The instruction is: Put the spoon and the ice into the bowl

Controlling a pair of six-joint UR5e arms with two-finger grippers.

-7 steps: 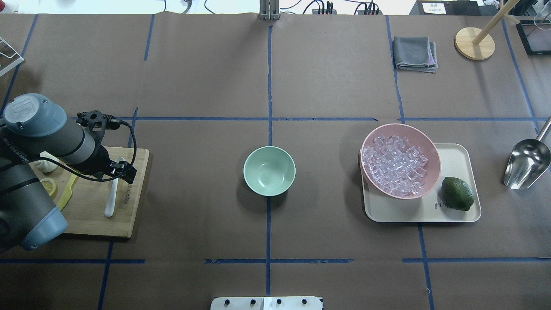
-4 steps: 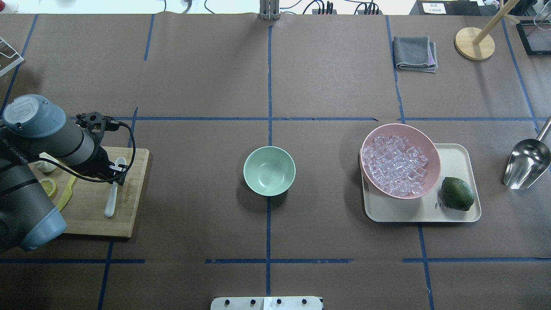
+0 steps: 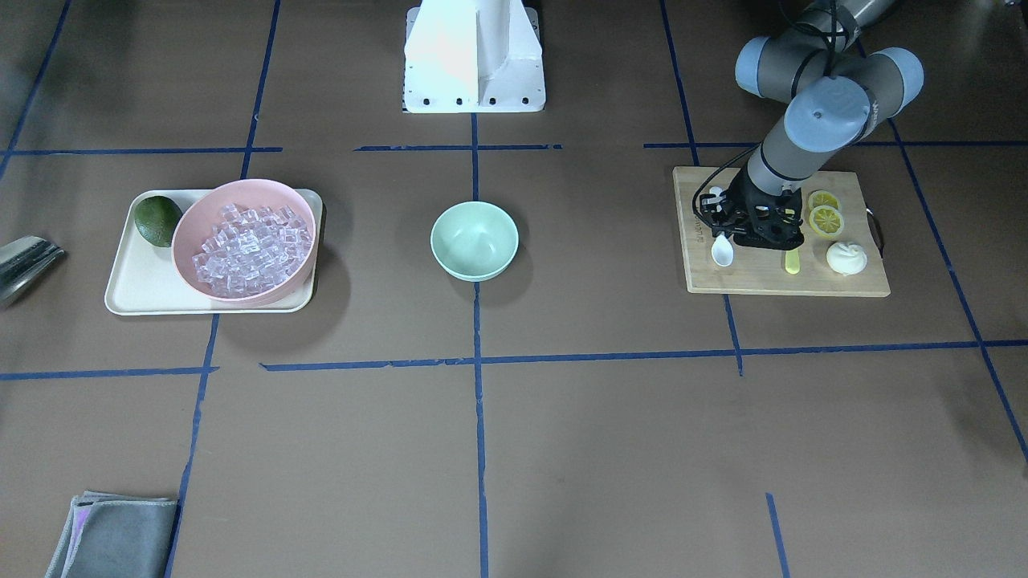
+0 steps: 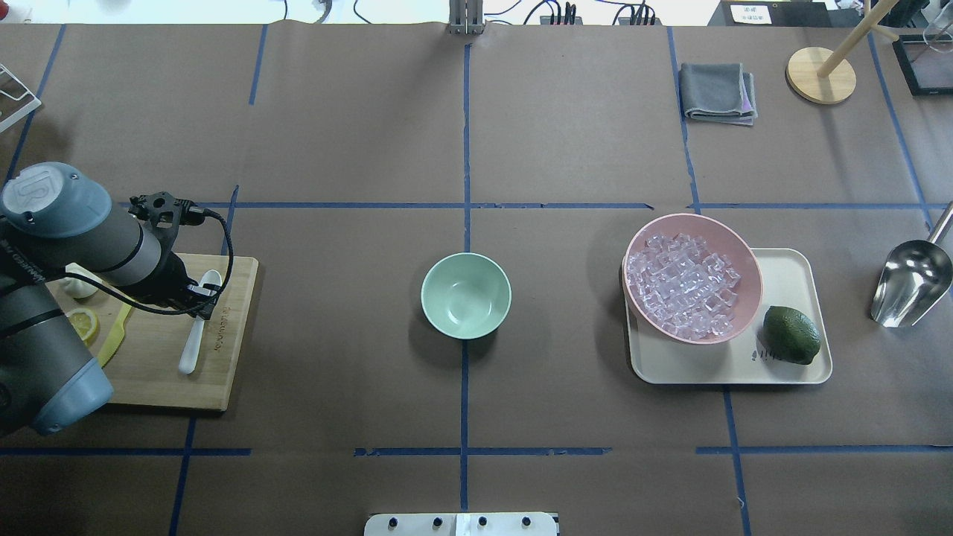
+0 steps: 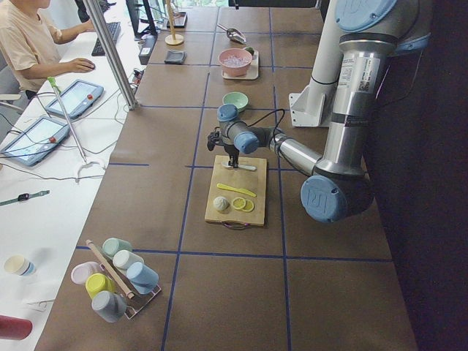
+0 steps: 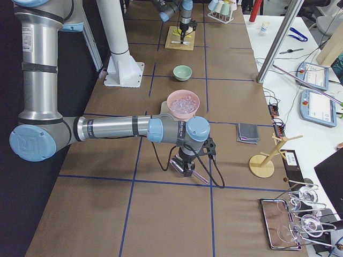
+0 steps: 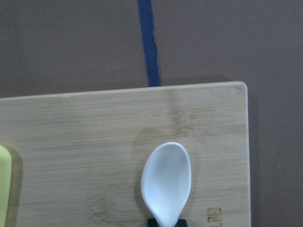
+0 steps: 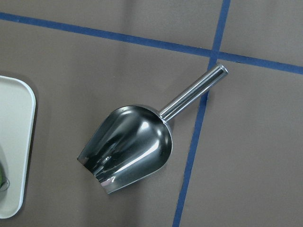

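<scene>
Next, my left gripper lets go of the white spoon inside the mint-green bowl (image 3: 500, 245), on the side of the bowl toward the wooden cutting board.
The white spoon (image 4: 195, 327) lies on the wooden cutting board (image 4: 160, 376) at the left, its scoop toward the far side. My left gripper (image 4: 202, 301) is down at the spoon's neck. In the left wrist view the scoop (image 7: 166, 179) fills the lower middle and dark fingertips pinch its neck at the bottom edge. The mint-green bowl (image 4: 466, 295) stands empty at the table's centre. The ice (image 4: 683, 284) is heaped in the pink bowl (image 4: 694, 219) on the right. My right gripper (image 6: 181, 166) hovers over a metal scoop (image 8: 128, 146); I cannot tell whether it is open or shut.
The pink bowl sits on a cream tray (image 4: 789, 268) with an avocado (image 4: 791, 335). A yellow knife (image 4: 115, 335), two lemon slices (image 4: 83, 324) and a white bun share the board. A grey cloth (image 4: 717, 91) and a wooden stand (image 4: 820, 74) are at the far right.
My left gripper has closed on the spoon's neck. The spoon has turned slightly on the board. Nothing else has moved.
</scene>
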